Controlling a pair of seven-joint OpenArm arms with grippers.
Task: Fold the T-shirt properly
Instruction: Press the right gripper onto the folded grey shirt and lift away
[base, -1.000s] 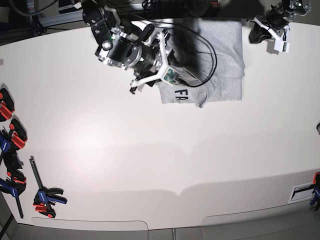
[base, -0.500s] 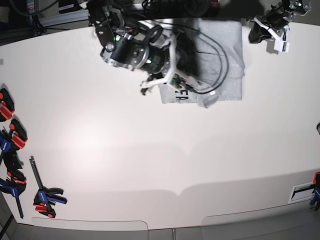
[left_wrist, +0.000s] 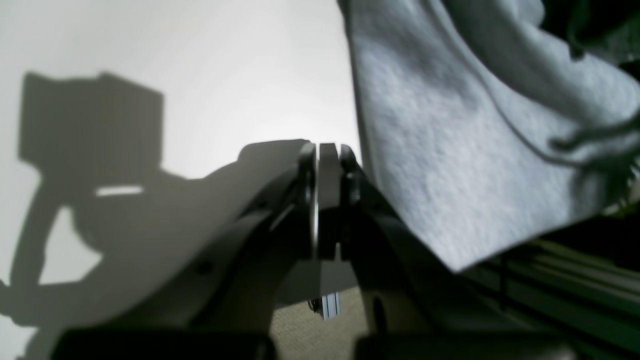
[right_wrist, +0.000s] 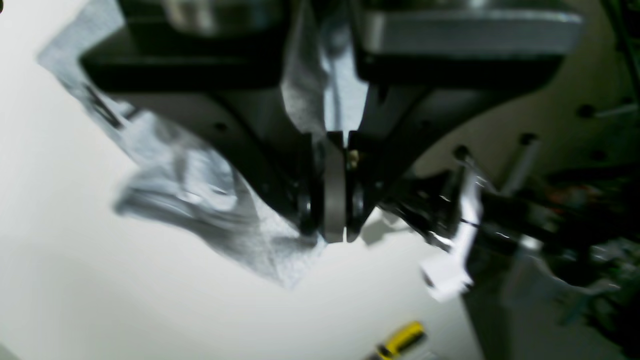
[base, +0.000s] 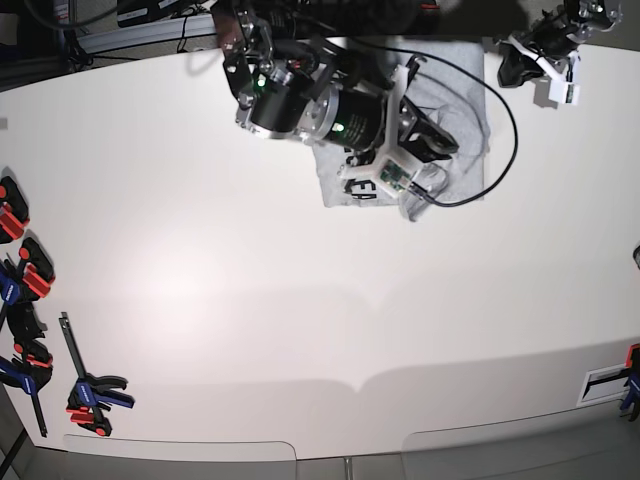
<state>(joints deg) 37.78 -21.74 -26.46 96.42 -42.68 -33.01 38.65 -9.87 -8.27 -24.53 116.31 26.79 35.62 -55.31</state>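
Next, my right gripper sets down the fold, takes the T-shirt's lettered corner (base: 333, 199) and swings the T-shirt farther away from me, since the T-shirt lies at the near edge of the table.
The light grey T-shirt (base: 460, 70) lies partly folded at the table's near edge, with a bit of black lettering (base: 362, 188) showing at its far right corner. My right gripper (base: 436, 146) reaches over the shirt's left half. In the right wrist view it (right_wrist: 335, 234) is shut on a fold of the grey fabric (right_wrist: 220, 200), which hangs crumpled just above the table. My left gripper (base: 510, 66) sits past the shirt's near left corner. In the left wrist view it (left_wrist: 327, 147) is shut and empty, beside the shirt's edge (left_wrist: 450, 150).
A black cable (base: 505, 120) loops from the right arm over the shirt's left side. Red and blue clamps (base: 95, 395) lie along the right table edge. A yellow-handled object (right_wrist: 400, 340) shows low in the right wrist view. The table's near edge and frame rails (left_wrist: 575, 300) are close beside the shirt.
My right arm has swung to the left across the shirt, carrying the gripped fabric toward the shirt's left side. The lettering is now mostly covered. The left arm has not moved.
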